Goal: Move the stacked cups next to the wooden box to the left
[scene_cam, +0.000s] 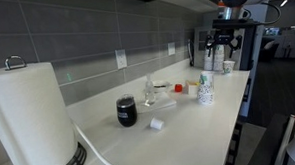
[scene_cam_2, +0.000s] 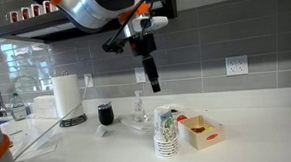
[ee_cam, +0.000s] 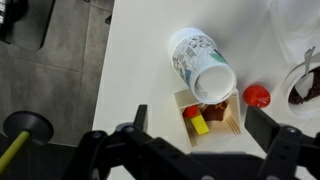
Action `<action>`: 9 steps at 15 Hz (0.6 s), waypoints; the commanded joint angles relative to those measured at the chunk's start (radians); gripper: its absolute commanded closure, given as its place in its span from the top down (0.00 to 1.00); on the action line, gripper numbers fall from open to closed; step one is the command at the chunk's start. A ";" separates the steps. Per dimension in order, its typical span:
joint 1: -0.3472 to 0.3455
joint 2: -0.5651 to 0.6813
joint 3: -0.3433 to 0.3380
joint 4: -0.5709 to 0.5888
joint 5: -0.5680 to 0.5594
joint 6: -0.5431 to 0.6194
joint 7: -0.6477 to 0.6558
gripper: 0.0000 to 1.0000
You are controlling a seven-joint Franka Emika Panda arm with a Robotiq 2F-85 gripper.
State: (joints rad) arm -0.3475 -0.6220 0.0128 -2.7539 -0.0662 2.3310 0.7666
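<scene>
The upper part of the stacked cups (scene_cam: 206, 76) (ee_cam: 211, 76) beside the wooden box is next, and my gripper needs to go down to it and close there.
The stacked cups (scene_cam: 206, 88) are white paper cups with green print, standing on the white counter in both exterior views (scene_cam_2: 166, 132). The wooden box (scene_cam_2: 200, 131), low and light tan, sits right beside them and holds small red, yellow and brown items. In the wrist view I look down on the cups (ee_cam: 203, 65) and the wooden box (ee_cam: 212, 122) touching them. My gripper (scene_cam_2: 155, 87) hangs open and empty well above the cups. It also shows in an exterior view (scene_cam: 224, 37). Its fingers (ee_cam: 203, 125) frame the box from above.
A black tumbler (scene_cam: 127, 111) and a clear glass item (scene_cam: 149, 92) stand mid-counter, with a small white object (scene_cam: 157, 123) nearby. A paper towel roll (scene_cam: 31, 118) is at the near end. Printed cup stacks (scene_cam: 219, 59) stand at the far end. A red round object (ee_cam: 257, 96) lies by the box.
</scene>
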 commanded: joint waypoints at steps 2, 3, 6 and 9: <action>-0.011 0.105 -0.010 0.002 0.012 0.140 0.015 1.00; -0.005 0.131 -0.013 0.001 0.021 0.165 0.012 1.00; 0.013 0.203 -0.013 0.000 0.042 0.215 0.016 1.00; 0.028 0.254 -0.010 -0.001 0.051 0.247 0.027 1.00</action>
State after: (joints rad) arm -0.3419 -0.4202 0.0036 -2.7563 -0.0424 2.5288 0.7720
